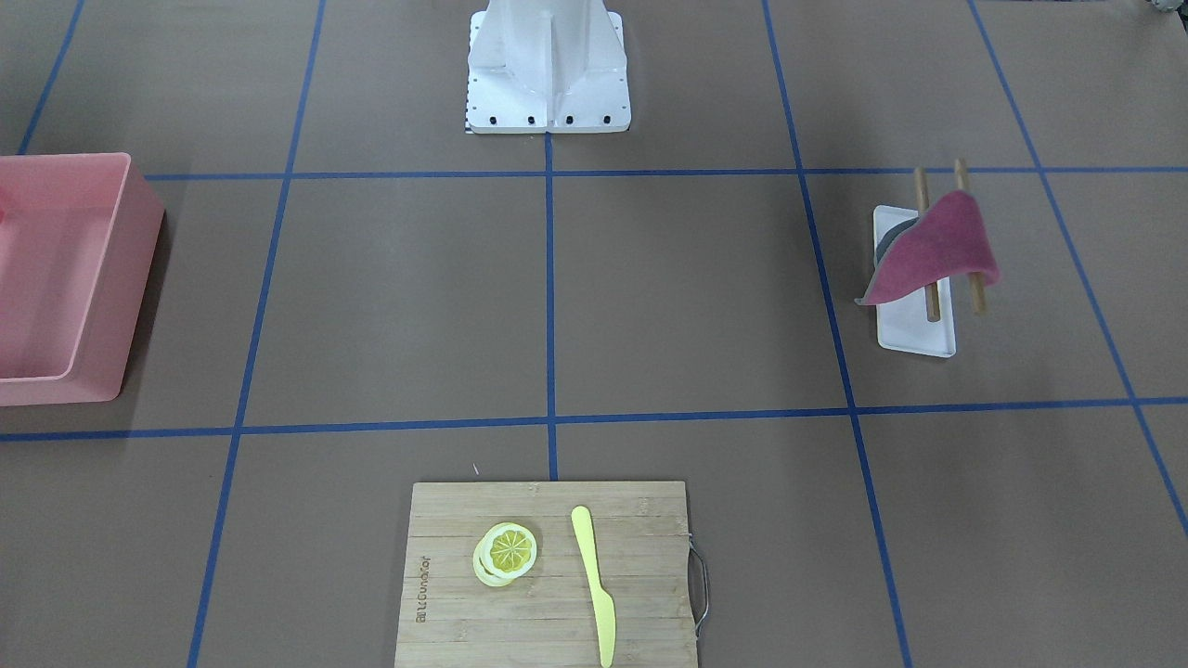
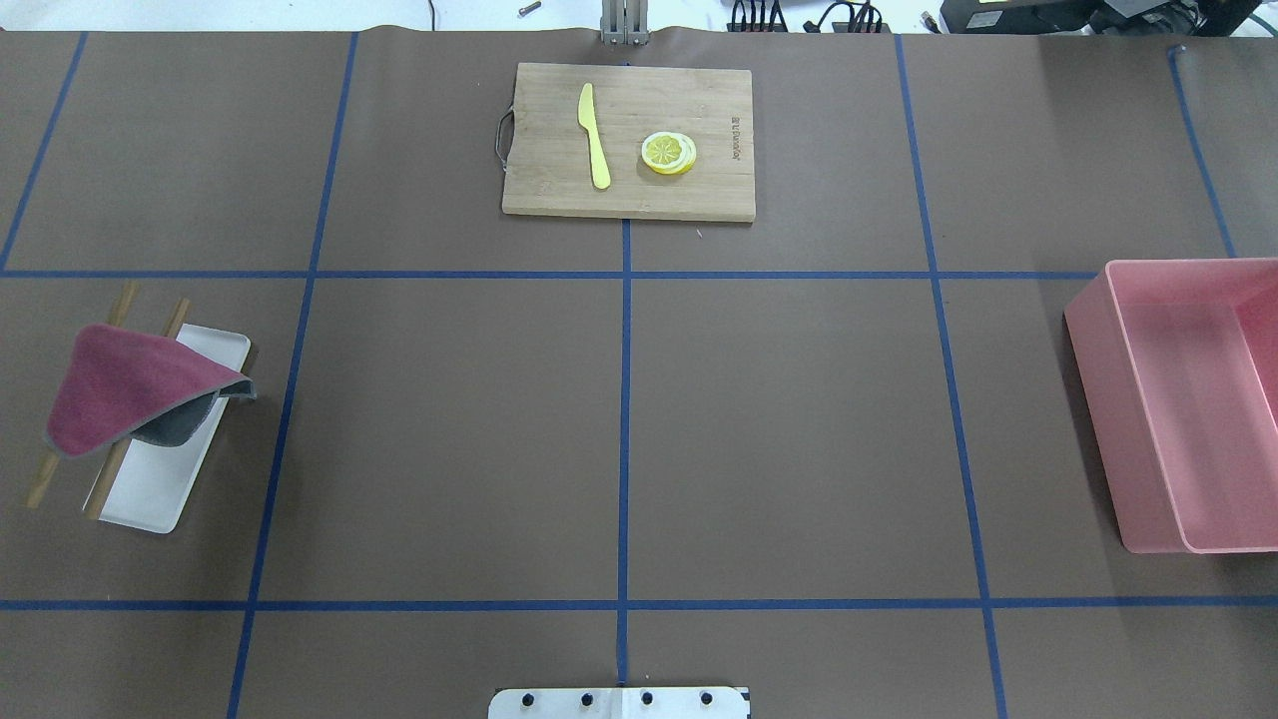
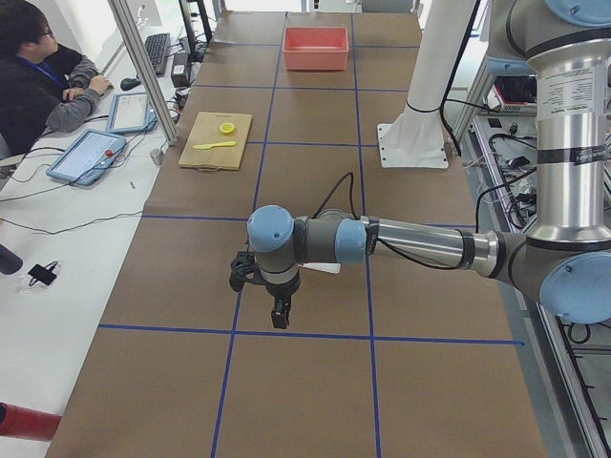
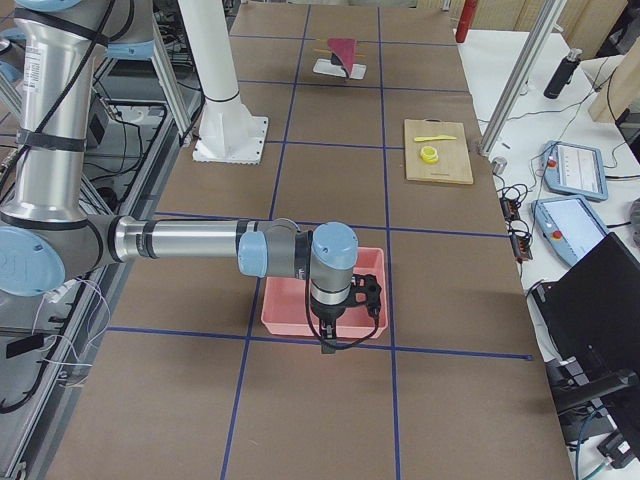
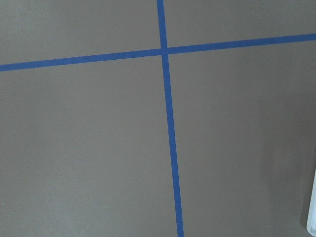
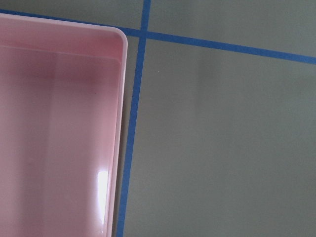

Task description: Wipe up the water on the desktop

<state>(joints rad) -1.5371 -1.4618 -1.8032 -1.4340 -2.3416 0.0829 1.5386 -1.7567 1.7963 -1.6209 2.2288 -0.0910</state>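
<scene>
The robot's left gripper will close on the top of the pink cloth (image 1: 971, 227), over the bar of the wooden rack that is farther from the pink bin.
The desktop (image 1: 687, 297) is a brown surface with a blue tape grid, and I see no water on it in any view (image 2: 779, 429). A pink cloth (image 1: 933, 250) hangs on a wooden rack over a white tray (image 1: 914, 334) on my left side (image 2: 125, 384). My left gripper (image 3: 280, 315) points down above the desktop close to that tray; I cannot tell whether it is open or shut. My right gripper (image 4: 328, 340) hangs over the near edge of the pink bin (image 4: 290, 310); I cannot tell its state either. Neither wrist view shows fingers.
The pink bin (image 2: 1093, 399) stands at my right, its corner in the right wrist view (image 6: 121, 123). A bamboo cutting board (image 2: 539, 130) at the far middle carries a yellow knife (image 2: 595, 135) and lemon slices (image 2: 668, 153). A white post (image 1: 548, 65) stands at the near middle. An operator (image 3: 38, 67) sits beside the table.
</scene>
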